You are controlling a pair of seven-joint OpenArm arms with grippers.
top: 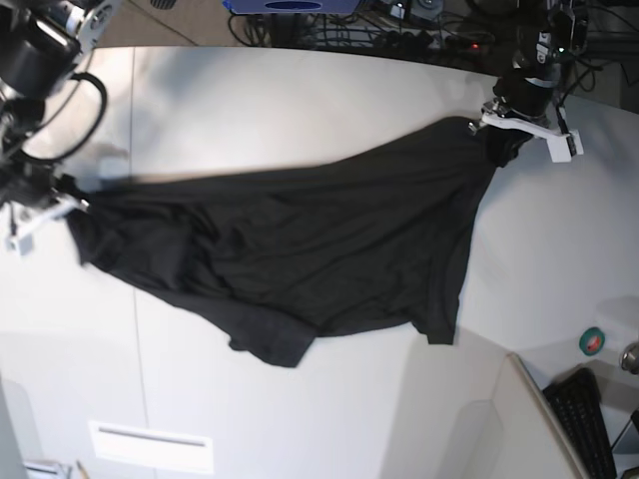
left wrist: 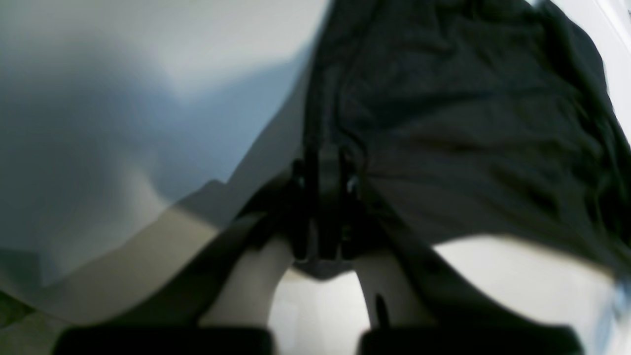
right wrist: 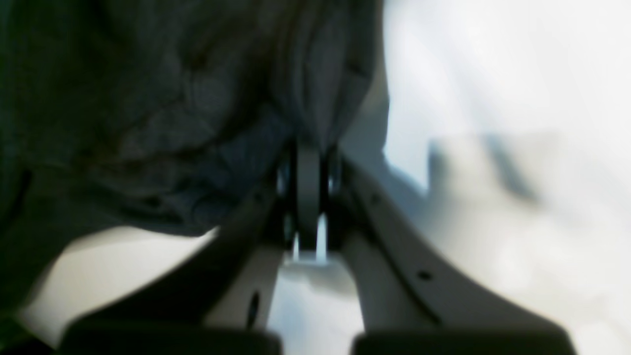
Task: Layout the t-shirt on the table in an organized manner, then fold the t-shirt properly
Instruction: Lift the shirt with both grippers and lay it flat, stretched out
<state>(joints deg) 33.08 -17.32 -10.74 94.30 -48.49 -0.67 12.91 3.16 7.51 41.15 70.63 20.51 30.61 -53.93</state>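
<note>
Next, my right gripper lets go of the black t-shirt's corner on the off-white table [top: 40, 142], past the thin dark seam. That corner is still held above the table.
The black t-shirt [top: 300, 230] hangs stretched between my two grippers above the off-white table [top: 300, 100]; its lower edge and a sleeve [top: 270, 344] droop toward the front. My left gripper [top: 496, 132] is shut on one corner of the shirt at the right of the base view; in the left wrist view the shut fingers [left wrist: 323, 167] pinch the cloth [left wrist: 468, 113]. My right gripper [top: 68, 205] is shut on the opposite corner at the left; the right wrist view shows the pinched fabric [right wrist: 148, 108] above the fingers [right wrist: 308, 172]. No print shows.
Cables and equipment [top: 399, 20] line the far table edge. A thin dark seam [top: 135, 329] runs across the table at front left. A keyboard [top: 589, 414] and a small round green-red object [top: 593, 341] sit at the front right beyond a partition.
</note>
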